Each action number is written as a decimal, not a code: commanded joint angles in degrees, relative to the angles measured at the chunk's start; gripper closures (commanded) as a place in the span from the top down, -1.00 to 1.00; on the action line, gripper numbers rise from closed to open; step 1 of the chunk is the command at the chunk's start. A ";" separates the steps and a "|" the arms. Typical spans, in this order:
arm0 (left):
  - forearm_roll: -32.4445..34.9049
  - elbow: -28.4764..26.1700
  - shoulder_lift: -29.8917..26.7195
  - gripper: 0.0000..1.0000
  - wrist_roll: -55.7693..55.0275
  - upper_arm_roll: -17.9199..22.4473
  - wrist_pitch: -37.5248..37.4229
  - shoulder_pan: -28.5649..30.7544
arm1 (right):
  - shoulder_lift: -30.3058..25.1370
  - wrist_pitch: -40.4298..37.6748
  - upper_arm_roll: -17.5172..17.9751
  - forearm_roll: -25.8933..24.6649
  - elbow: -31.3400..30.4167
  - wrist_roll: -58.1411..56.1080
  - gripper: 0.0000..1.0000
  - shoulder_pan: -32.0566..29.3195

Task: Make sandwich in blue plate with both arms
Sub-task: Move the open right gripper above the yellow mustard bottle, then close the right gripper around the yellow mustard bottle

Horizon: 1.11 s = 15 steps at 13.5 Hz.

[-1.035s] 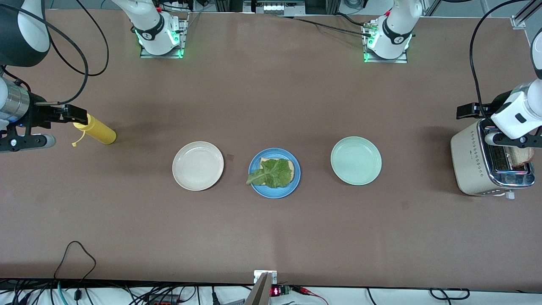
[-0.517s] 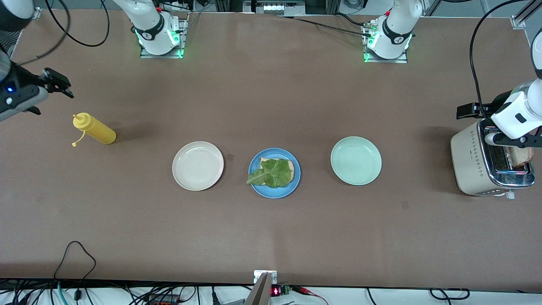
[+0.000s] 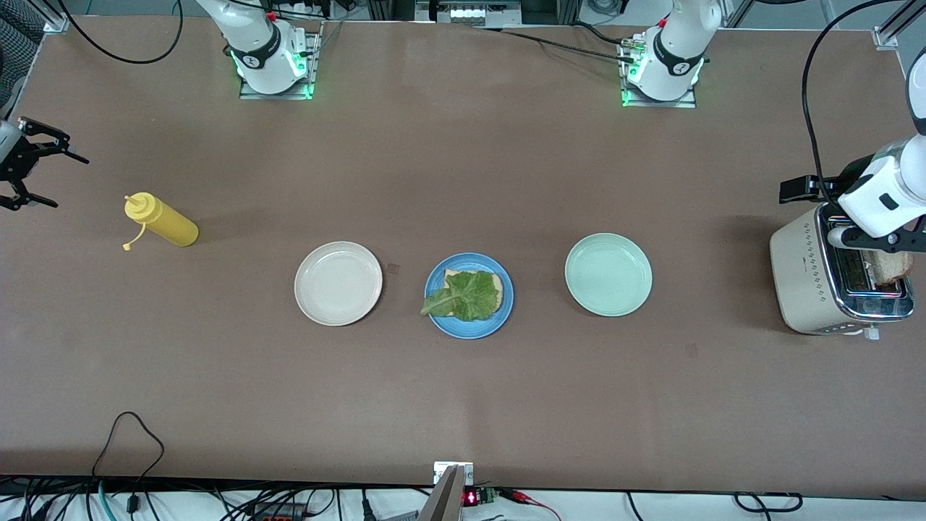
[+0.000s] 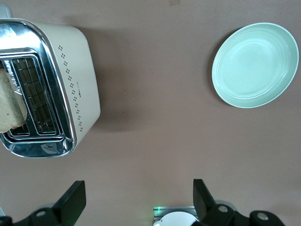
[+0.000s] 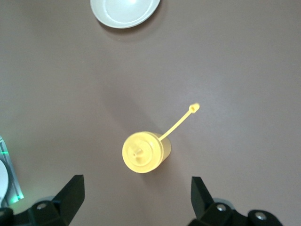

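The next move for my right gripper is to go to the yellow squeeze bottle and close around the bottle's body [image 3: 175, 226] [image 5: 165, 151], well below its lid.
The blue plate [image 3: 470, 331] lies mid-table and holds one bread slice [image 3: 496, 283] with a green lettuce leaf [image 3: 466, 295] on top. A second bread slice [image 3: 893, 266] sticks out of the toaster [image 3: 803, 278] at the left arm's end; it also shows in the left wrist view [image 4: 10, 106]. My left gripper [image 3: 886, 242] hangs over the toaster, open and empty [image 4: 138, 200]. My right gripper [image 3: 65, 181] is open and empty at the right arm's end, up over the table beside a yellow squeeze bottle [image 3: 160, 222], which the right wrist view [image 5: 136, 195] sees from above [image 5: 142, 151].
A cream-beige plate [image 3: 338, 283] lies beside the blue plate toward the right arm's end. A pale mint-green plate [image 3: 608, 274] lies toward the left arm's end, also in the left wrist view [image 4: 256, 64]. Both are bare. The bottle's cap hangs on its tether [image 5: 194, 108].
My right gripper has left the yellow bottle's top and drawn back toward the table's end, open. The bottle stands where it was. The left arm has not moved.
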 commanded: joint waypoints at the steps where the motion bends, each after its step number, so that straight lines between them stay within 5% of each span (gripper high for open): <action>1: 0.13 0.41 -0.65 1.00 -0.39 -0.07 -0.96 -0.16 | 5.33 0.04 0.81 5.31 0.00 -13.56 1.00 -4.49; 6: 0.13 0.41 -0.65 1.00 -0.39 -0.07 -0.96 -0.16 | 17.72 -2.06 0.72 13.14 0.52 -35.38 1.00 -11.43; 13: 0.04 0.41 -0.65 1.00 -0.39 -0.07 -0.96 -0.08 | 27.93 -3.13 0.72 13.76 3.07 -38.83 1.00 -12.58; 15: 0.04 0.41 -0.65 1.00 -0.39 0.01 -0.96 -0.08 | 31.26 -3.83 0.46 18.75 4.47 -39.54 1.00 -13.20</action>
